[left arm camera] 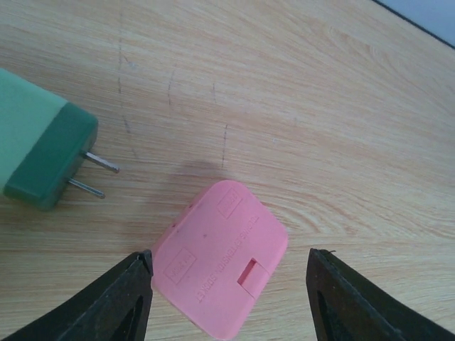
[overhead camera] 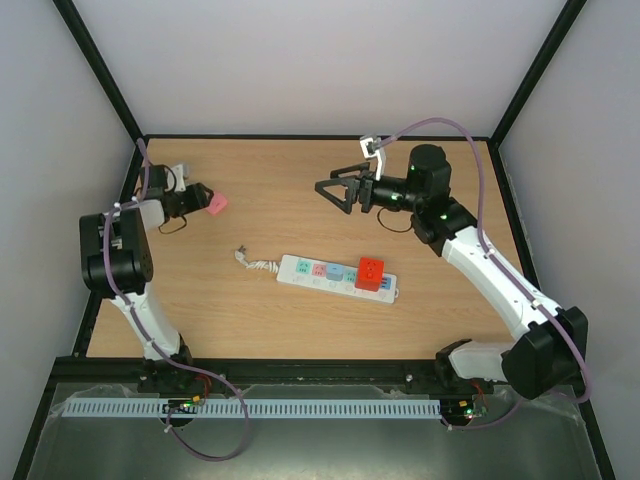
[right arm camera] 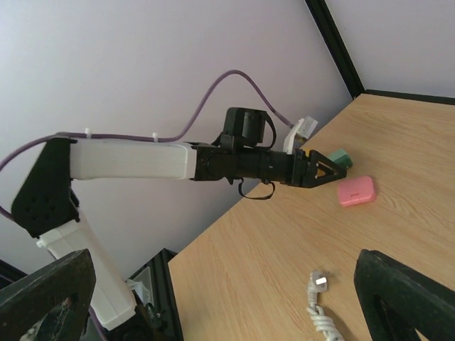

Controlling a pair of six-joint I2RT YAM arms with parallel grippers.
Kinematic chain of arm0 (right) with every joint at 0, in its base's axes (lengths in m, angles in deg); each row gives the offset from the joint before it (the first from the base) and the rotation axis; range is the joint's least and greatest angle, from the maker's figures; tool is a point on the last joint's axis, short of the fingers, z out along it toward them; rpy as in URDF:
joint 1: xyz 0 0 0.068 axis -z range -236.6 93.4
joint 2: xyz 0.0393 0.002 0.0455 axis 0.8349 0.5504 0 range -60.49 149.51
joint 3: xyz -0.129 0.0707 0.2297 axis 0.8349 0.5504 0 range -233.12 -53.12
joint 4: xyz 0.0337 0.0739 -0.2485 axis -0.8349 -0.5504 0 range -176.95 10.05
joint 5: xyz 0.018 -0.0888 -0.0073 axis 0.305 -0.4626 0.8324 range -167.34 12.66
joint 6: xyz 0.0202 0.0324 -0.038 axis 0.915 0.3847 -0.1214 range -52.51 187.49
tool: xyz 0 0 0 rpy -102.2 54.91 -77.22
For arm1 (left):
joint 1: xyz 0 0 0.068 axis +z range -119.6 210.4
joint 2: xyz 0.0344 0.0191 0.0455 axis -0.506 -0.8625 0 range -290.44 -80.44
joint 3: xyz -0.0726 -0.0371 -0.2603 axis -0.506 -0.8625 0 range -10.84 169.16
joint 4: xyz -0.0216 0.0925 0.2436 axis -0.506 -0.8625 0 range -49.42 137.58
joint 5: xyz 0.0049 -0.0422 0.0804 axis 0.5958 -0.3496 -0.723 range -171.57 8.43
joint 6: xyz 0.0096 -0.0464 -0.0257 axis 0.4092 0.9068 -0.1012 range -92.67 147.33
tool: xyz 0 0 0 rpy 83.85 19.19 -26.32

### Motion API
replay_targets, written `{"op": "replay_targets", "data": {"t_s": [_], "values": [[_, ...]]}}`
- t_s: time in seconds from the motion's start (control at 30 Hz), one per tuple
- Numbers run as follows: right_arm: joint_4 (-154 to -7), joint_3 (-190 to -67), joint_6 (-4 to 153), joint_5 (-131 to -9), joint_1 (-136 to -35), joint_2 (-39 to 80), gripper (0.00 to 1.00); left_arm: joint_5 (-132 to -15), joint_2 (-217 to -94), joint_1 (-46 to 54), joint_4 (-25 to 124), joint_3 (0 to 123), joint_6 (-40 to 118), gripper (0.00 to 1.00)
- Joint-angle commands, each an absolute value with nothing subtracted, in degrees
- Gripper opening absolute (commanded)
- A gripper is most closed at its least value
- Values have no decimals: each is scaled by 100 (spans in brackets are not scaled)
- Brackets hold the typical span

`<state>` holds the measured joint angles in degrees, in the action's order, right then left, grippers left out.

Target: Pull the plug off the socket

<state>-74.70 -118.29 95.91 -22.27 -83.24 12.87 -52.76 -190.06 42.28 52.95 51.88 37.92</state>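
The sides of the orange-red plug (overhead camera: 370, 275) that face the long edges of the white socket strip will be gripped by my right gripper.
The white socket strip (overhead camera: 325, 272) with pastel outlet faces lies mid-table. An orange-red plug (overhead camera: 371, 271) sits plugged in near its right end. My right gripper (overhead camera: 328, 190) is open and empty, held above the table behind the strip; its fingers (right arm camera: 50, 295) frame the right wrist view. My left gripper (overhead camera: 203, 200) is open at the far left. Its fingers (left arm camera: 128, 302) are held up clear of a loose pink plug (left arm camera: 220, 259) lying flat on the table, not gripping it. The pink plug also shows from above (overhead camera: 217, 204).
A green plug (left arm camera: 43, 149) with two metal prongs lies just left of the pink one; it also shows in the right wrist view (right arm camera: 341, 155). The strip's coiled white cord (overhead camera: 255, 263) ends in a plug (right arm camera: 316, 283). Black frame rails edge the table.
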Motion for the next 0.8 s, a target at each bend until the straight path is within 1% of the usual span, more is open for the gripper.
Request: {"op": "replay_targets", "data": {"t_s": [0.0, 0.2, 0.33, 0.5, 0.63, 0.77], "values": [[-7935, -11877, 8990, -2314, -8323, 1097, 98, -5486, -18482, 4180, 5155, 5233, 3501, 64], [-9479, -12262, 7366, -2435, -8317, 1140, 98, -5497, -18078, 4043, 4892, 5219, 2886, 66], [-10490, -12387, 6345, -2652, -8292, 1230, 98, -5331, -17820, 3889, 4591, 5202, 2421, 71], [-11221, -12365, 5457, -3180, -8226, 1185, 98, -4820, -17515, 3625, 4120, 5227, 1699, 73], [-11755, -12215, 4564, -3366, -8056, 1139, 98, -4275, -17243, 3300, 3518, 5259, 777, 80], [-12056, -11868, 3827, -3664, -7831, 1054, 98, -3885, -17176, 2867, 2726, 5396, -116, 81]]}}
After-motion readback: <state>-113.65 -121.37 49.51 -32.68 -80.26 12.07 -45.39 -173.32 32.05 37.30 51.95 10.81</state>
